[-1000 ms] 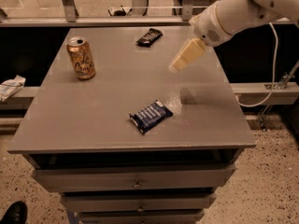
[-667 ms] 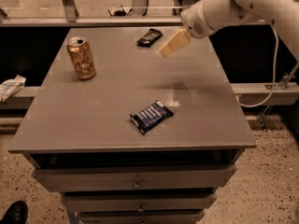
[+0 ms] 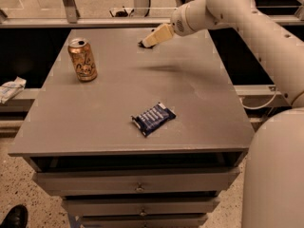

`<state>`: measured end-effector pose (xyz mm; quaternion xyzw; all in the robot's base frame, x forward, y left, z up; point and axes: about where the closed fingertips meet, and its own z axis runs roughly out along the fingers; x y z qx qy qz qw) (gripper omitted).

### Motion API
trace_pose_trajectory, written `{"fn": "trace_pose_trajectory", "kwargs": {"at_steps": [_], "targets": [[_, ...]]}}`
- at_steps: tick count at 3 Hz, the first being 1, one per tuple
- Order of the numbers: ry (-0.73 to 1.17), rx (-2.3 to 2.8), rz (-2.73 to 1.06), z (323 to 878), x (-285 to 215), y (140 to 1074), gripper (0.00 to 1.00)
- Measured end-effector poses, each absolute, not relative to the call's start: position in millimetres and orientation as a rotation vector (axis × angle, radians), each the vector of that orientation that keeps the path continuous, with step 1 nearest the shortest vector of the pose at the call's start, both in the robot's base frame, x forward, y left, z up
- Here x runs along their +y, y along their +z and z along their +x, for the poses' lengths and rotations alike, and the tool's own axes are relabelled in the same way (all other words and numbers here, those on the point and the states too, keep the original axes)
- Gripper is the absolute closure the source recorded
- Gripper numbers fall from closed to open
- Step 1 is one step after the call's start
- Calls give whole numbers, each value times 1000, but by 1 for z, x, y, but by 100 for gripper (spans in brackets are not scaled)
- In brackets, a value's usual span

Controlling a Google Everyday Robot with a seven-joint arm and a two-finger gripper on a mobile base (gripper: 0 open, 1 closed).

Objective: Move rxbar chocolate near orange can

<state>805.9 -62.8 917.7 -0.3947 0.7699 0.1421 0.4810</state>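
I will next lower my gripper and close it on the dark rxbar chocolate (image 3: pixel 146 43) at the back of the grey table, far behind the blue-and-white wrapped bar.
The orange can (image 3: pixel 82 60) stands upright at the back left of the grey table (image 3: pixel 199 103). My gripper (image 3: pixel 155 37) hangs over the back middle of the table, right of the can, directly over the spot where the rxbar chocolate lies. Only a dark sliver of the rxbar chocolate (image 3: pixel 141 44) shows at the gripper's left tip; the rest is hidden behind the gripper. The white arm reaches in from the upper right.
A larger blue-and-white wrapped bar (image 3: pixel 153 118) lies near the table's front middle. Drawers (image 3: pixel 137 186) sit under the tabletop. A white crumpled object (image 3: pixel 10 88) lies on a ledge to the left. A black shoe (image 3: pixel 14 216) is on the floor at bottom left.
My gripper has moved left and toward the back of the table, from beside the right edge to over the rxbar chocolate, now covering most of it. The can and blue bar have not moved.
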Motion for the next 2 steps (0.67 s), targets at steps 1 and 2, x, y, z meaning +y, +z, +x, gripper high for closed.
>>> {"fn": "trace_pose_trajectory", "kwargs": {"at_steps": [1,2], "targets": [[390,1890,-867,834,-46,902,0],[425,1894,-820,851,-33,887,0]]}}
